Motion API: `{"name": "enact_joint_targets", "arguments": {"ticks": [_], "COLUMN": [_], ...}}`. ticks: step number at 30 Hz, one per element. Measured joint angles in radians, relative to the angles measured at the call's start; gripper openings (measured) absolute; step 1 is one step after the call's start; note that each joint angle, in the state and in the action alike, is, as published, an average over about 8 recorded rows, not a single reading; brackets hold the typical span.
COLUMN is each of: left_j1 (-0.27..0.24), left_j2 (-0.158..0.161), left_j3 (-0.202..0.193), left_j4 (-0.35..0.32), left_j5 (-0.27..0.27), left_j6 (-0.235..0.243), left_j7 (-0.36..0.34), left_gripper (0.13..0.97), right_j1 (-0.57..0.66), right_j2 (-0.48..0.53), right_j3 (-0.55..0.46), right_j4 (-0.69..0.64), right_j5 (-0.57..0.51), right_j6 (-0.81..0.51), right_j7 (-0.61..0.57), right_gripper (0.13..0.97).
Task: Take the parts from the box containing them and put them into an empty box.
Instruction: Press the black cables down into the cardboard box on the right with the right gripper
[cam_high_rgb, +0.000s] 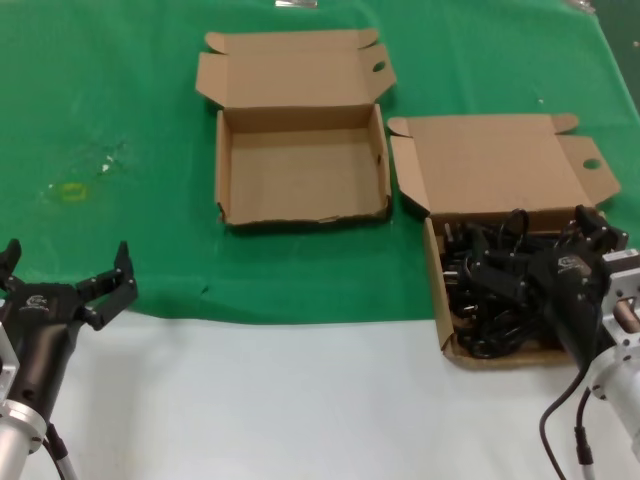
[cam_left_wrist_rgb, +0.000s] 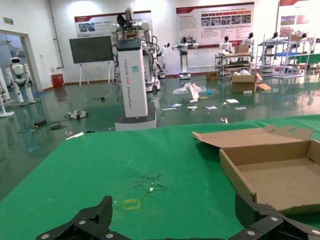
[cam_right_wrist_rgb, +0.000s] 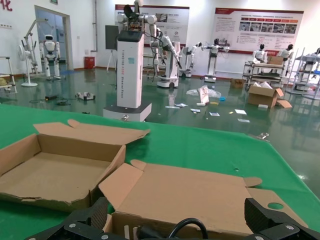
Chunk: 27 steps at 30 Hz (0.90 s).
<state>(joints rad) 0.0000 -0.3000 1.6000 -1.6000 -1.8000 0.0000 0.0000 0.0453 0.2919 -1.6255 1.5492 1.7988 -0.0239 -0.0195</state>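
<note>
I need to close my right gripper on the middle (cam_high_rgb: 538, 241) of the power cord that has its loop standing up beside the open lid of the full cardboard box.
Black looped power cords (cam_high_rgb: 490, 290) lie tangled in the right cardboard box (cam_high_rgb: 438, 300), whose lid (cam_high_rgb: 495, 165) stands open behind. An empty open cardboard box (cam_high_rgb: 300, 170) sits to its left on the green cloth. My right gripper (cam_high_rgb: 545, 250) is open and hovers over the cords, fingers spread. In the right wrist view a cord loop (cam_right_wrist_rgb: 192, 227) shows between the fingers (cam_right_wrist_rgb: 97, 215), with the lid (cam_right_wrist_rgb: 195, 195) behind. My left gripper (cam_high_rgb: 65, 270) is open and empty at the near left; the left wrist view shows its fingers (cam_left_wrist_rgb: 102, 212) over green cloth and the empty box (cam_left_wrist_rgb: 280, 175).
The green cloth (cam_high_rgb: 110, 120) covers the far table; a white strip (cam_high_rgb: 300, 400) runs along the near edge. A yellow mark (cam_high_rgb: 72, 190) lies on the cloth at left. Beyond the table, the wrist views show a hall with a white robot pillar (cam_left_wrist_rgb: 132, 75).
</note>
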Motion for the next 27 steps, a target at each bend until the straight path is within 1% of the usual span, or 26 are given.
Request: {"name": "enact_joint_targets", "arguments": {"ticks": [5,9,13,14,18,22,26,27], "left_j1": [0.000,0.000,0.000,0.000,0.000,0.000,0.000,0.000], "left_j2": [0.000,0.000,0.000,0.000,0.000,0.000,0.000,0.000], "left_j3": [0.000,0.000,0.000,0.000,0.000,0.000,0.000,0.000], "left_j4": [0.000,0.000,0.000,0.000,0.000,0.000,0.000,0.000], "left_j5": [0.000,0.000,0.000,0.000,0.000,0.000,0.000,0.000], "left_j6": [0.000,0.000,0.000,0.000,0.000,0.000,0.000,0.000], "left_j7": [0.000,0.000,0.000,0.000,0.000,0.000,0.000,0.000], "left_gripper": [0.869,0.791,0.714,0.714,0.603,0.492,0.492,0.469], "right_j1": [-0.001,0.004,0.015,0.019,0.044,0.084,0.133,0.147], "right_j2": [0.017,0.049,0.100,0.118,0.211,0.332,0.445,0.469], "right_j3": [-0.007,-0.020,-0.046,-0.057,-0.124,-0.214,-0.283,-0.294], "right_j4": [0.003,0.004,0.004,0.005,0.016,0.035,0.054,0.057], "right_j5": [0.005,0.009,0.014,0.016,0.023,0.008,-0.039,-0.053], "right_j6": [0.004,0.007,0.006,0.005,-0.004,-0.035,-0.102,-0.126], "right_j7": [0.006,0.013,0.025,0.030,0.062,0.121,0.198,0.215], "right_gripper": [0.966,0.966,0.966,0.966,0.966,0.966,0.966,0.966]}}
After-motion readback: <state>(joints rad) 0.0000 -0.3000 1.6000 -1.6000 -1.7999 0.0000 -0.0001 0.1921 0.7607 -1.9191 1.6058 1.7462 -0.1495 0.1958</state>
